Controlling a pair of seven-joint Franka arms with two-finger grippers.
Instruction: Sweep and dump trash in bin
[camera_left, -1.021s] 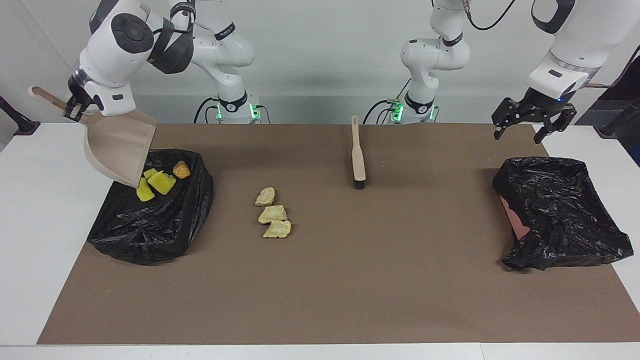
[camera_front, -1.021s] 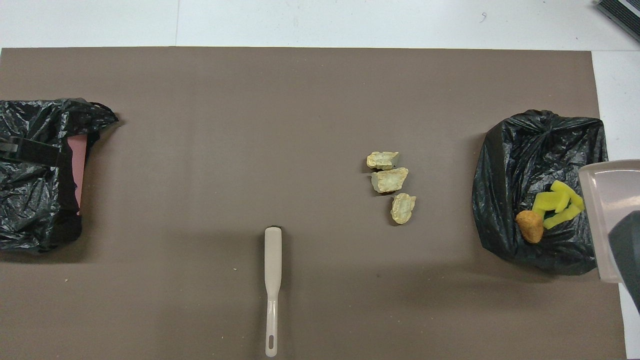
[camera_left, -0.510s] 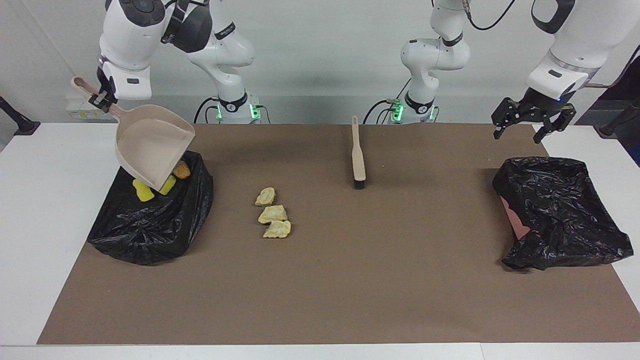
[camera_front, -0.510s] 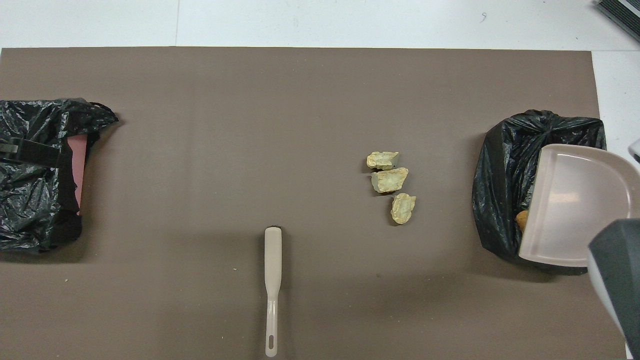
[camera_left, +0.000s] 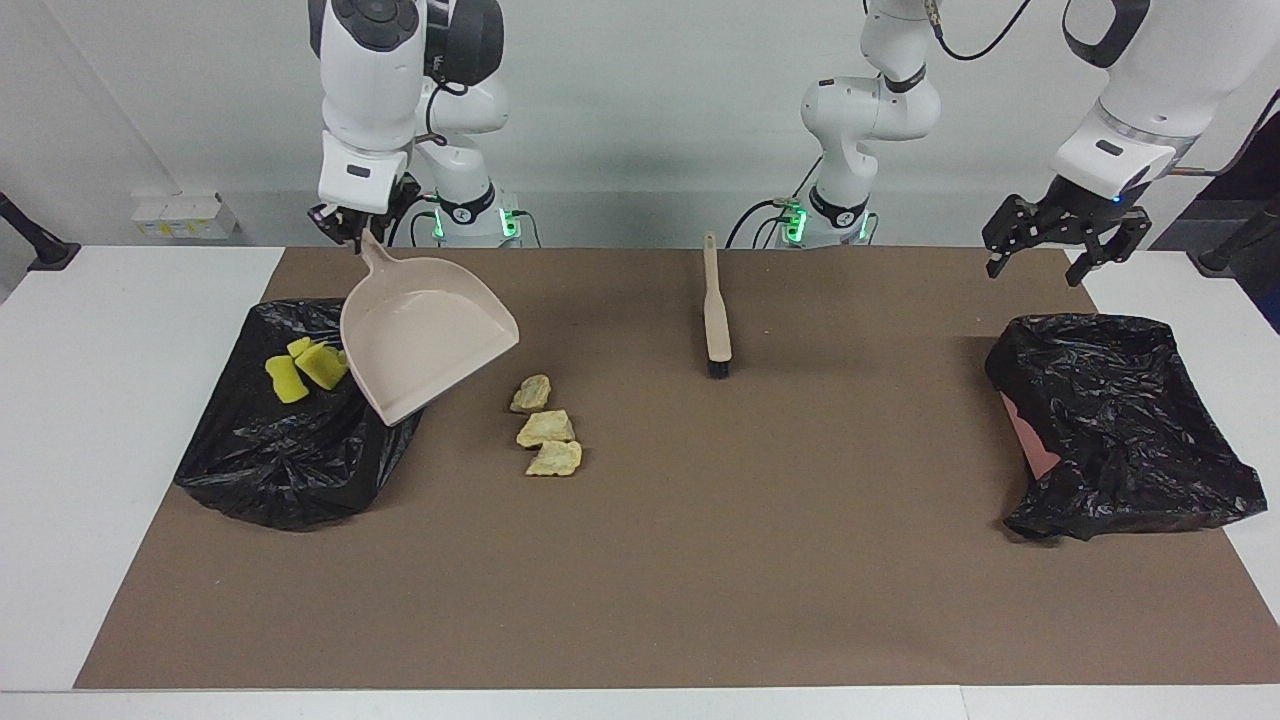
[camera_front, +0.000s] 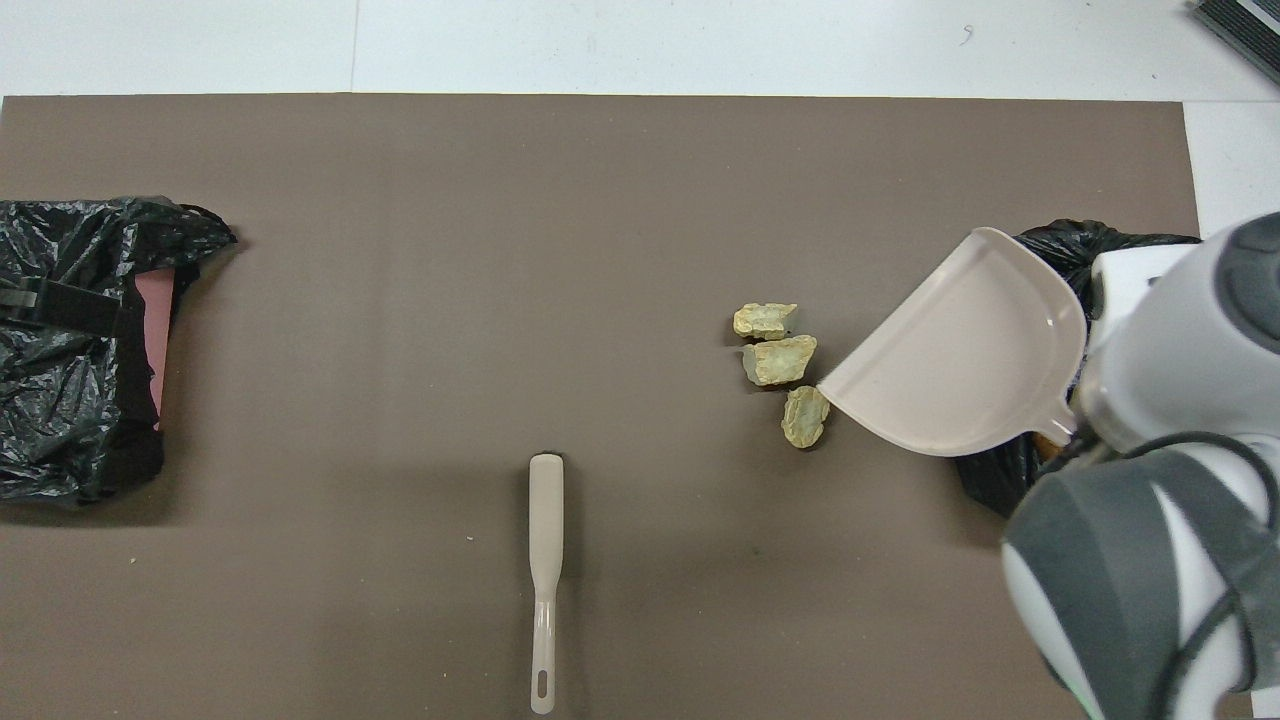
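My right gripper is going to put the beige dustpan, now tilted over the bin's rim, down on the brown mat (camera_front: 553, 280), just at the place beyond the far end of the beige brush.
My right gripper (camera_left: 362, 232) is shut on the handle of the beige dustpan (camera_left: 425, 335), which hangs empty and tilted over the rim of the black-bagged bin (camera_left: 290, 450) at the right arm's end. Yellow sponge trash (camera_left: 305, 368) lies in that bin. Three pale beige trash pieces (camera_left: 545, 428) sit on the brown mat beside the bin, and the pan's lip (camera_front: 835, 385) is over the mat right by them (camera_front: 780, 360). My left gripper (camera_left: 1040, 268) waits open in the air at the left arm's end.
The beige brush (camera_left: 714, 305) lies on the mat nearer to the robots than the beige pieces, handle toward the robots (camera_front: 545, 570). A second black-bagged bin (camera_left: 1120, 430) stands at the left arm's end. White table borders the mat (camera_left: 700, 600).
The right arm has swung the emptied dustpan away from above the bin toward the beige pieces. Yellow pieces stay in the bin. The left arm has not moved.
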